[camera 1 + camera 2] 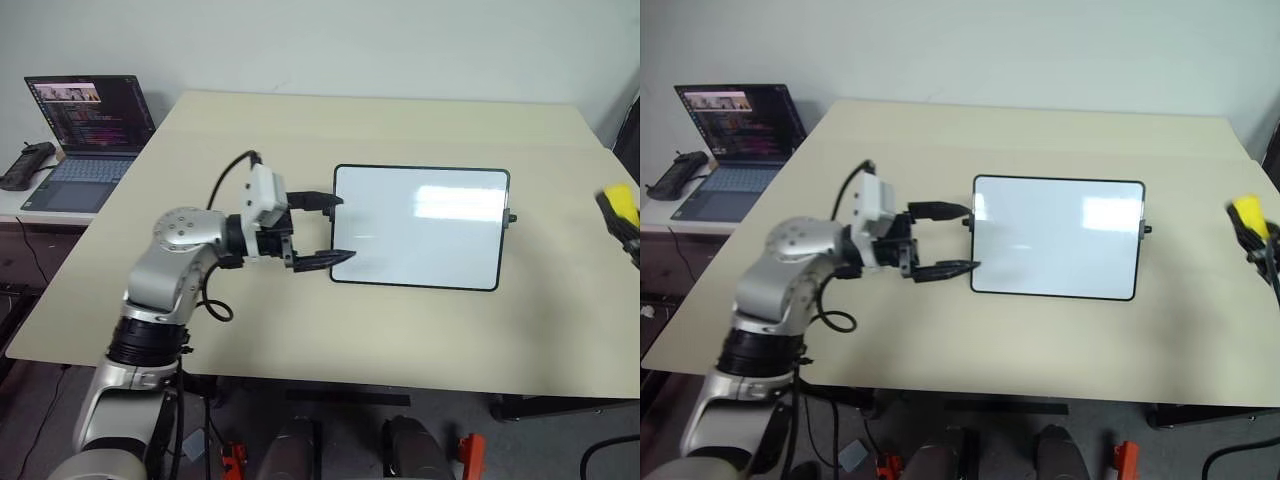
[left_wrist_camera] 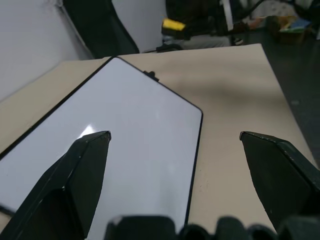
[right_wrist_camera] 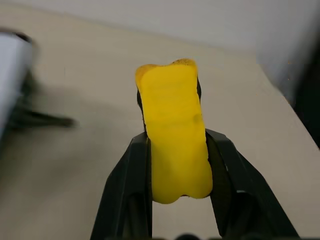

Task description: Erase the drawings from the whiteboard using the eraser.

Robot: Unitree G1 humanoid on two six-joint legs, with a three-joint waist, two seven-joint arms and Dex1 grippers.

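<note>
Next, my right gripper lets go of the yellow eraser on the bare tabletop (image 1: 606, 282), well out from the whiteboard's short edge on the glare side.
The whiteboard (image 1: 420, 235) stands propped at a tilt near the middle of the beige table (image 1: 300, 330). Its face looks plain white with a patch of glare, and the drawings are out of view. My left gripper (image 1: 338, 230) is open and points level toward the board's left short edge, one fingertip near each left corner. In the left wrist view the whiteboard (image 2: 145, 135) spreads out between and beyond the two black fingers (image 2: 80, 170). Far to the right, away from the board, my right gripper (image 3: 175, 135) is shut on the yellow eraser (image 3: 172, 125), which also appears as the eraser (image 1: 620, 203) at the table's right side.
An open laptop (image 1: 85, 130) stands on a lower desk to the left, with a black device (image 1: 25, 165) beside it. Wide bare tabletop lies in front of, behind and to the right of the board. A dark chair (image 1: 630, 130) is at the far right.
</note>
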